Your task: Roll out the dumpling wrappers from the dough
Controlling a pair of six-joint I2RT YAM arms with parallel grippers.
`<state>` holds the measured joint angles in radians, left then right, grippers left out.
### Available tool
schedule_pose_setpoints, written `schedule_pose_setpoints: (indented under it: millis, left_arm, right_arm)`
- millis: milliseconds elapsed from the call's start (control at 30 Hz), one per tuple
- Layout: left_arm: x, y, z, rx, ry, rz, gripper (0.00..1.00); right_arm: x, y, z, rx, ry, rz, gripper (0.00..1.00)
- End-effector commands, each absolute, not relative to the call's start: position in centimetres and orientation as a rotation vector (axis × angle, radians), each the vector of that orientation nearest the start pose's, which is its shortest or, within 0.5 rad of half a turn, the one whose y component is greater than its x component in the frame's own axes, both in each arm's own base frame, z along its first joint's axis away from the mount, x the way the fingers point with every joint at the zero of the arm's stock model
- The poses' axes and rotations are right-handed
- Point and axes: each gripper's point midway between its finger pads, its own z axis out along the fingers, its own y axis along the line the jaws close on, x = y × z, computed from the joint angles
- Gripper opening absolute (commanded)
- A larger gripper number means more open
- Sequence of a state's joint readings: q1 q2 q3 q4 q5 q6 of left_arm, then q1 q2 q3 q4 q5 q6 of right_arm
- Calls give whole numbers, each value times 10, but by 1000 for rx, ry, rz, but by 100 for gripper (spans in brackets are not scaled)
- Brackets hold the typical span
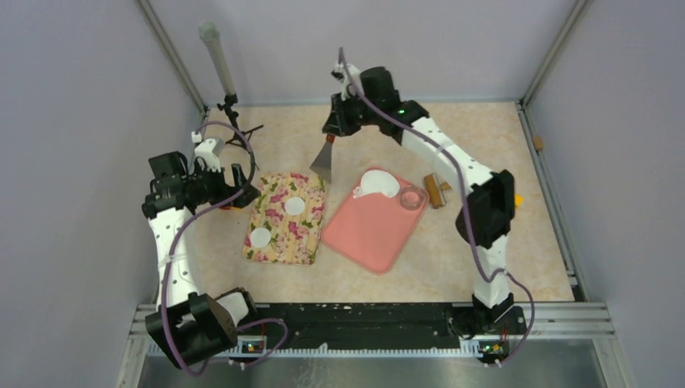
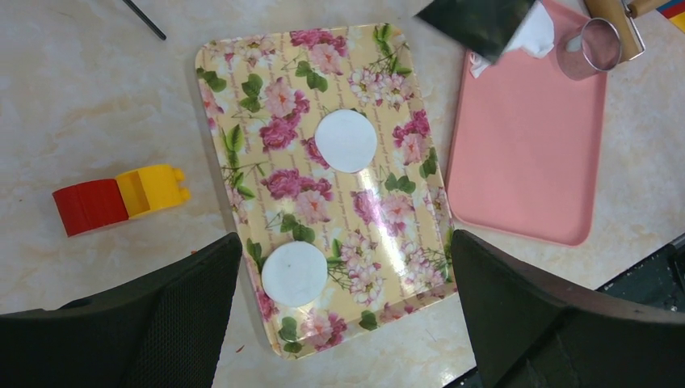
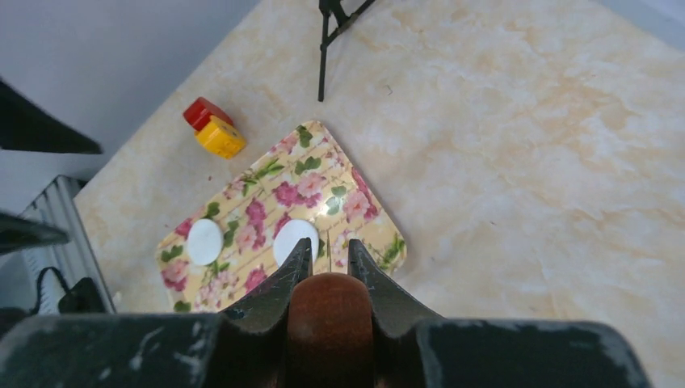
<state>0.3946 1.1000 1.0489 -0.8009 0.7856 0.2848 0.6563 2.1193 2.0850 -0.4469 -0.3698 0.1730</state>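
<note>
The robot's right gripper needs to let go of the spatula on the table (image 1: 442, 240) beside the pink board, just nearer than the rolling pin.
Two dumpling wrappers, small white discs (image 1: 295, 205) (image 1: 260, 237), lie on a floral tray (image 1: 279, 257). They also show in the left wrist view (image 2: 346, 141) (image 2: 294, 273) and the right wrist view (image 3: 292, 238) (image 3: 204, 241). The dough (image 1: 380, 183), an irregular white sheet, lies on the far corner of the pink board (image 1: 367, 234). My right gripper (image 1: 333, 129) is shut on a spatula's brown wooden handle (image 3: 329, 323); its metal blade (image 1: 323, 162) hangs above the tray's far edge. My left gripper (image 2: 346, 238) is open and empty, above the tray's left edge, towards the far end.
A metal ring cutter (image 1: 411, 198) stands on the board beside the dough, and a wooden rolling pin (image 1: 437, 191) lies just right of it. A red and yellow block (image 2: 121, 196) lies left of the tray. A grey tube on a black stand (image 1: 216, 56) is at the far left.
</note>
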Motion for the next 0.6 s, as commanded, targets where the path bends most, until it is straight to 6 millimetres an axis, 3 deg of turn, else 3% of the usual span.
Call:
schedule_pose_setpoints:
  millis: [0,67,233,333,467,533,567]
  left_arm:
    - [285,-7,221,253,2150,-485,99]
    - [285,-16,219,308,2160,-475,99]
    - [278,-45,206,457,2202,-442,99]
    - [275,-58,210,507,2170,-479,99]
    - [274,-64,217,525,2143,-504,99]
    - [273,-66,217,531,2138,-510,99]
    - [273,-67,217,534,2133,-507,99]
  right_arm:
    - [395,318,368,-687,1822,898,0]
    - [376,272,376,-623,1785,922,0]
    - [343,174,325,-403,1849,1062,0]
    - [318,135,276,-313,1945,1159,0]
    - [276,108,214,-320,2064,1268,0]
    - [269,91,194,-247,2123,1266,0]
    - [272,83,193,-188,2114,1285,0]
